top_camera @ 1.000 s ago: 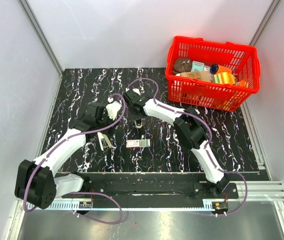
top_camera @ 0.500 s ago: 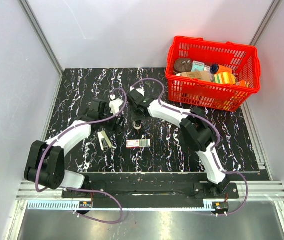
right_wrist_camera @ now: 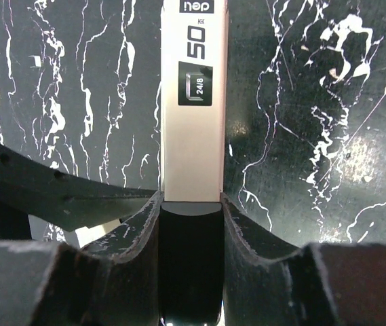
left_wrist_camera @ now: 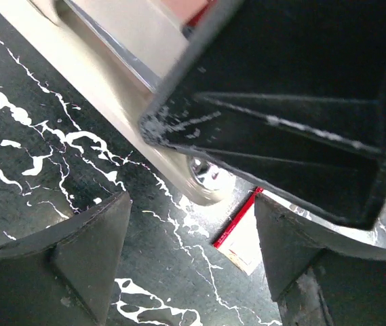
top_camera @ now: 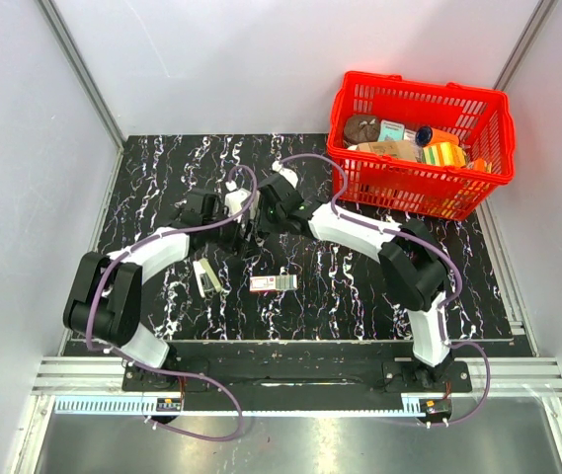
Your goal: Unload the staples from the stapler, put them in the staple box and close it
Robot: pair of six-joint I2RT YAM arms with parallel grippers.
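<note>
Next, I close my left gripper on the beige base's front end (left_wrist_camera: 207, 186) before opening my right gripper, which alone holds the black front end of the stapler's top part.
A beige stapler (right_wrist_camera: 193, 122) with a black front end and a "50 24/8" label is clamped between my right gripper's (right_wrist_camera: 189, 204) fingers, above the black marble table. In the top view the right gripper (top_camera: 264, 217) and left gripper (top_camera: 233, 219) meet at the table's middle, and the stapler is mostly hidden between them. In the left wrist view the stapler's beige body and chrome rail (left_wrist_camera: 108, 75) run just above my open, empty left gripper (left_wrist_camera: 193, 251), beside the right gripper's black finger (left_wrist_camera: 301, 102).
A red and white staple box (top_camera: 273, 283) lies in front of the grippers and shows in the left wrist view (left_wrist_camera: 247, 238). A small beige object (top_camera: 204, 276) lies to its left. A red basket (top_camera: 421, 188) of items stands at the back right.
My left gripper has swung right and back until it is next to the right gripper. The right gripper has moved slightly right, keeping the stapler.
</note>
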